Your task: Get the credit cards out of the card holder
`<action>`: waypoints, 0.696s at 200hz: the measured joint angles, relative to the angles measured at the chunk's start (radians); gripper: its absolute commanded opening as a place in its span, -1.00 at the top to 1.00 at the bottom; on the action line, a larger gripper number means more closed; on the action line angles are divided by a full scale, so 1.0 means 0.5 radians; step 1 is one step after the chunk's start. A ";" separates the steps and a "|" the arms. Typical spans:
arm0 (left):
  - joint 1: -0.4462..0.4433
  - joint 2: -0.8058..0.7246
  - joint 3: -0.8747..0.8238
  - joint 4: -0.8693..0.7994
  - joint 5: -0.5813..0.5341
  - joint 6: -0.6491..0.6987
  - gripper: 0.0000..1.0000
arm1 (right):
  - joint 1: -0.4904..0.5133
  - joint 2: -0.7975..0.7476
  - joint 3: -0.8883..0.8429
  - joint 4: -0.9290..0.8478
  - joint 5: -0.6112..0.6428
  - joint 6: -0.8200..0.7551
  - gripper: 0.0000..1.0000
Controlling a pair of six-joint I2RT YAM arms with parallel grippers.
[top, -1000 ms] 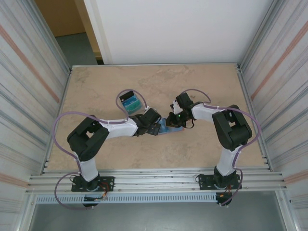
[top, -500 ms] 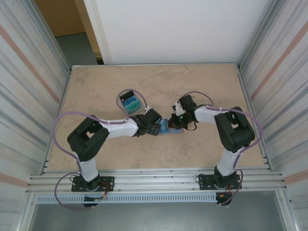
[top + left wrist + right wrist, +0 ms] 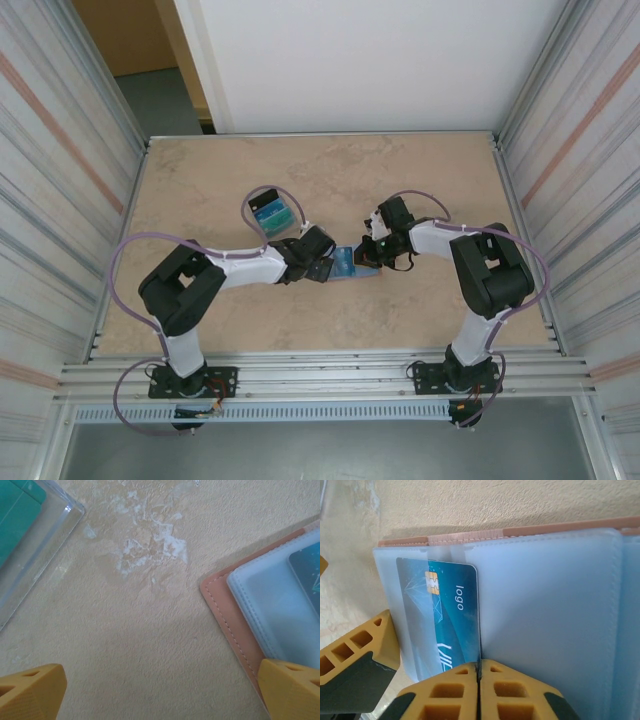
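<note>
The credit card lies flat with its free edge at the robot's shut right fingertips, so the right gripper needs to open, pinch that free edge (image 3: 480, 651) deeper and tilt the card up.
The salmon-pink card holder (image 3: 352, 263) lies open on the table between the two grippers, its blue-grey pockets (image 3: 550, 605) facing up. A blue-teal credit card (image 3: 445, 615) with a chip sticks partly out of a pocket. My right gripper (image 3: 479, 672) is shut on that card's long edge. My left gripper (image 3: 160, 695) stands wide open just left of the holder, and its right fingertip (image 3: 290, 687) rests on the holder's stitched edge (image 3: 225, 615). The same card (image 3: 307, 570) shows inside the pocket in the left wrist view.
A clear plastic tray (image 3: 270, 212) with teal and blue cards (image 3: 15, 510) sits just beyond the left gripper. Striped side walls flank the table on both sides. The left gripper's finger (image 3: 360, 650) stands close beside the right gripper.
My right gripper has shifted a little to the right, and more of the holder shows between the grippers. The left arm has stayed put.
</note>
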 measured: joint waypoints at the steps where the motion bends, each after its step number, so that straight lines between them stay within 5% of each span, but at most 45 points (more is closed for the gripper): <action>1: 0.000 0.000 0.000 -0.001 -0.001 0.000 -0.97 | 0.000 0.000 -0.001 0.002 -0.002 -0.002 0.55; 64: -0.009 -0.051 0.035 -0.114 -0.004 0.018 -0.97 | 0.000 -0.027 -0.040 0.060 -0.052 0.055 0.43; 139: -0.009 -0.076 0.162 -0.117 0.005 0.062 -0.97 | -0.011 -0.030 -0.060 0.095 -0.074 0.069 0.56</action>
